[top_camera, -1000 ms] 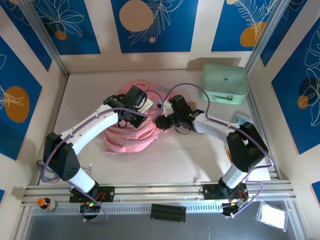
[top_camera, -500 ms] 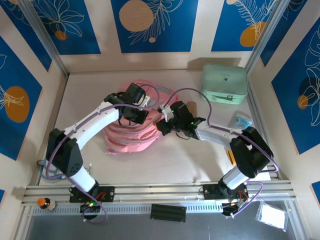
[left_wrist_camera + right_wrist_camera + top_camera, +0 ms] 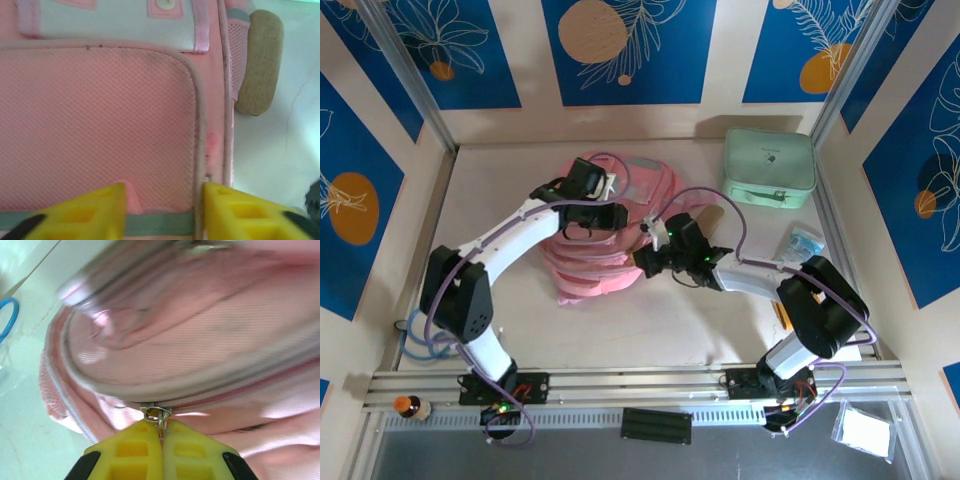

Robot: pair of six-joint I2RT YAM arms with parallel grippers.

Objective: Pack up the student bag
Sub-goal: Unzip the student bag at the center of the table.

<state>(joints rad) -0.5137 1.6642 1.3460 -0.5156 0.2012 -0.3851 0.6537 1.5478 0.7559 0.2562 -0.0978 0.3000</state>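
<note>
I will shift my open left gripper over, since the bag's grey piping runs beside one of its fingers, and pinch that bag edge (image 3: 199, 172) to hold the bag steady for unzipping.
The student bag (image 3: 595, 268) is a soft pink backpack lying in the middle of the table. My left gripper (image 3: 611, 214) hovers over its upper part. In the left wrist view the yellow fingers (image 3: 95, 212) of the left gripper (image 3: 164, 210) stand apart over the bag's pink mesh panel (image 3: 100, 120), with a mint strip (image 3: 160, 223) between them and nothing pinched. My right gripper (image 3: 642, 262) is at the bag's right edge. The right gripper (image 3: 162, 429) is shut on the metal zipper pull (image 3: 159, 415) under the bag's grey piping (image 3: 150, 385).
A mint green hard case (image 3: 769, 166) stands at the back right. A small blue packet (image 3: 804, 240) lies by the right rail. A tan oval object (image 3: 260, 60) rests beside the bag's side. Walls enclose the table on three sides.
My left gripper has opened and shifted a little right over the bag. The right gripper, still shut, has drawn the zipper pull nearer, and the bag has slid right.
</note>
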